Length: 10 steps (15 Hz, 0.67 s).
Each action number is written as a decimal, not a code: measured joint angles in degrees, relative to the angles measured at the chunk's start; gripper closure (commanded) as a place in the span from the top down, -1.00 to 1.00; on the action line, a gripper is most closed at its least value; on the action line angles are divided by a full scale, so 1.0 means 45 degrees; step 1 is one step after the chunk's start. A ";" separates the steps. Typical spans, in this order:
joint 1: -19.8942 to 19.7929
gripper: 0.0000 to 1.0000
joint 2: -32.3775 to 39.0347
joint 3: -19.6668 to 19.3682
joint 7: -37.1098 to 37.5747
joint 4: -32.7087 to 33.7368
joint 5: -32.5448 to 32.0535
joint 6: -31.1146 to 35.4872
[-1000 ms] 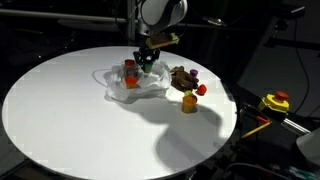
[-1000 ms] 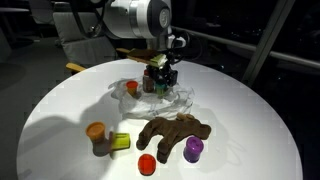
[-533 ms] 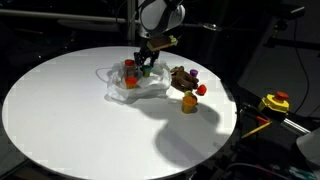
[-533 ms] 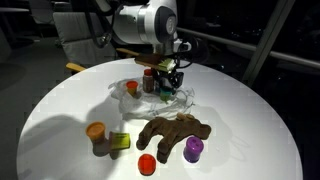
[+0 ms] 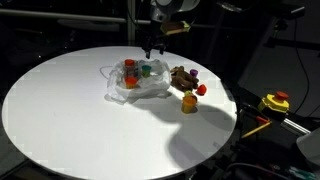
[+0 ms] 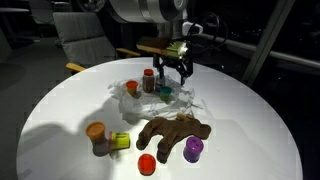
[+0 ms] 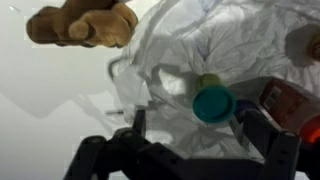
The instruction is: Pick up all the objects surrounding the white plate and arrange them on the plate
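Observation:
Next, my gripper closes on the top of the orange cup (image 5: 189, 99), which stands beside the white plastic bag near the yellow-green cup.
The white plastic bag sits on the round table, crinkled and translucent. On it stand a red-lidded dark jar (image 5: 130, 69) (image 6: 148, 79) (image 7: 292, 100), a small green cup (image 5: 146, 70) (image 6: 166, 92) (image 7: 213, 101) and an orange piece (image 6: 131, 87). My gripper (image 5: 153, 47) (image 6: 173, 68) (image 7: 190, 125) hangs open just above the green cup, holding nothing. Beside the plastic bag lie the brown plush toy (image 5: 180, 78) (image 6: 172, 132) (image 7: 85, 22), an orange cup (image 5: 189, 103) (image 6: 96, 132), a yellow-green cup (image 6: 120, 141), a red cup (image 5: 200, 89) (image 6: 146, 164) and a purple cup (image 5: 195, 75) (image 6: 193, 149).
The large round white tabletop (image 5: 70, 120) (image 6: 250, 130) carries everything. A yellow-and-red tool (image 5: 275, 101) lies off the table in an exterior view. A chair (image 6: 85, 45) stands behind the table, and the surroundings are dark.
The gripper opened, left the green cup standing on the plastic bag next to the jar, and rose clear of it.

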 measured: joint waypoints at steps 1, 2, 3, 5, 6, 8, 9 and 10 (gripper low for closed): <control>0.0000 1.00 -0.0679 0.0041 -0.0015 -0.0700 0.0005 -0.0180; -0.0005 1.00 -0.1364 0.0129 -0.0026 -0.1427 0.0103 -0.0400; -0.0014 1.00 -0.1995 0.0244 -0.0029 -0.2128 0.0394 -0.0588; -0.0020 1.00 -0.3230 0.0516 -0.0029 -0.3615 0.1155 -0.0856; -0.0019 1.00 -0.3805 0.0670 -0.0026 -0.4394 0.1585 -0.0851; -0.0009 1.00 -0.4780 0.0993 -0.0011 -0.5919 0.2408 -0.0543; 0.0008 1.00 -0.5194 0.1159 -0.0008 -0.6721 0.2792 -0.0097; 0.0053 1.00 -0.5523 0.1310 -0.0009 -0.7515 0.3073 0.0484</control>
